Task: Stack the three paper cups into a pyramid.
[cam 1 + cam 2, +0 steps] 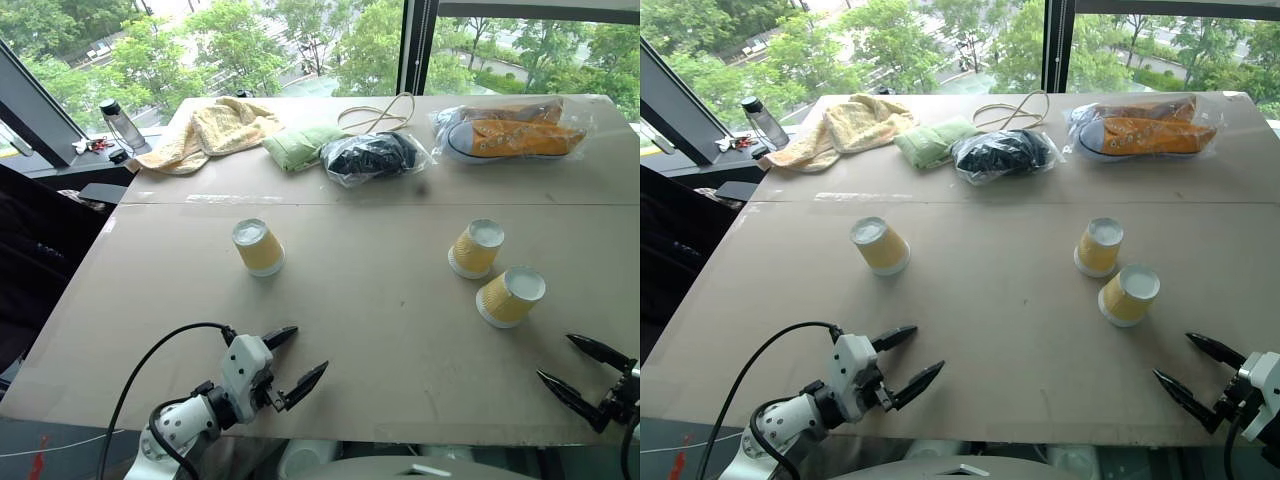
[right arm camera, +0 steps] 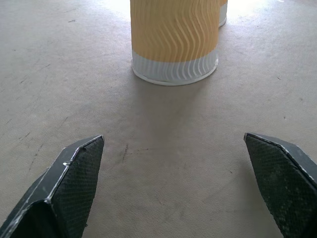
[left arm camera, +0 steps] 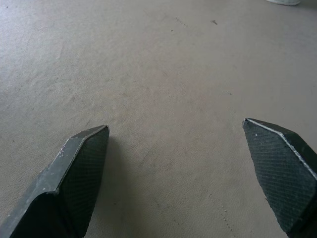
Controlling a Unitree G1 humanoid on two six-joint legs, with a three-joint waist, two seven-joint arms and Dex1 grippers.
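Next, I close my right gripper around the upper yellow sides (image 1: 511,297) of the nearest paper cup, the one just in front of its neighbour.
Three yellow ribbed paper cups stand upside down and apart on the tan table (image 1: 360,300). One cup (image 1: 258,246) is left of centre. A second cup (image 1: 476,247) stands on the right, and the third cup (image 1: 510,296) sits just nearer and right of it. My left gripper (image 1: 296,362) hovers open near the front edge, well short of the left cup, with bare table between its fingers (image 3: 84,168). My right gripper (image 1: 585,372) is open at the front right. In its wrist view the nearest cup (image 2: 174,39) stands straight ahead, a short gap from the fingertips.
Along the far side lie a yellow towel (image 1: 210,130), a green cloth (image 1: 300,146), a bagged dark item (image 1: 372,156), a coiled cord (image 1: 380,115) and bagged orange shoes (image 1: 512,132). A water bottle (image 1: 122,124) stands on the far-left ledge.
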